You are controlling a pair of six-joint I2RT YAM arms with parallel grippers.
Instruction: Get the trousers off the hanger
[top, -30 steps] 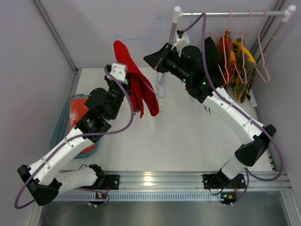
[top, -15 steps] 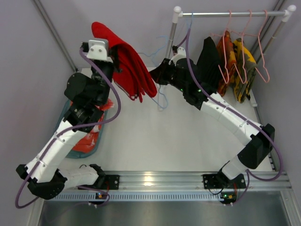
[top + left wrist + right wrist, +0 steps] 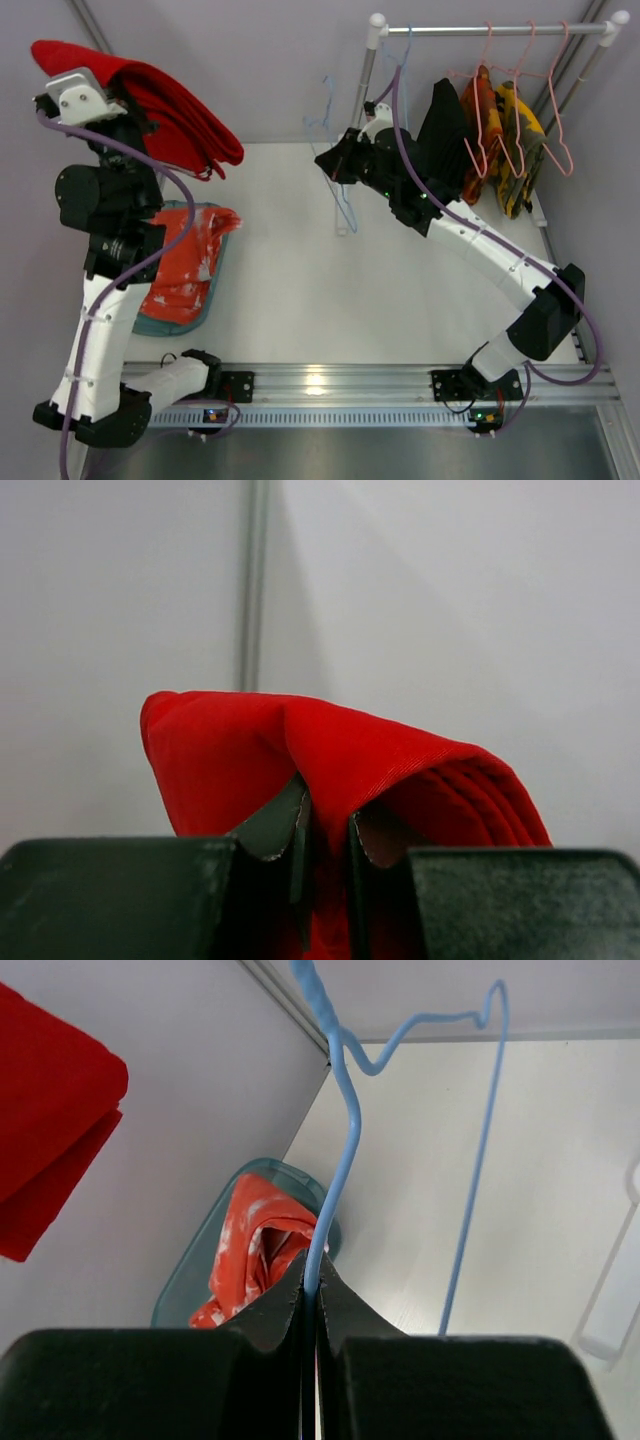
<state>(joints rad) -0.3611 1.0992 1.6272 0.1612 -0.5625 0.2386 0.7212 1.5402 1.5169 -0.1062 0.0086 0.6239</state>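
Note:
My left gripper is going to release the red trousers on the orange-red blotched trousers in the teal basket (image 3: pixel 178 264).
My left gripper (image 3: pixel 75 100) is raised high at the far left and is shut on the plain red trousers (image 3: pixel 170 115), which drape over it in folds; the left wrist view shows the cloth (image 3: pixel 340 750) pinched between the jaws. My right gripper (image 3: pixel 328 165) is shut on the thin blue hanger (image 3: pixel 330 130), bare of cloth; in the right wrist view its wire (image 3: pixel 335 1150) runs up from the closed jaws. The orange-red blotched trousers (image 3: pixel 190 265) lie in the teal basket (image 3: pixel 165 325) at the left.
A metal rail (image 3: pixel 490 30) at the back right carries pink hangers (image 3: pixel 520 90) with a black garment (image 3: pixel 445 125) and yellow-and-orange garments (image 3: pixel 505 135). The rail's upright post (image 3: pixel 362 90) stands beside the blue hanger. Grey walls close in left and behind.
My left gripper has swung up and to the left with the red trousers, pulling them clear of the blue hanger. My right gripper has kept the hanger near the post.

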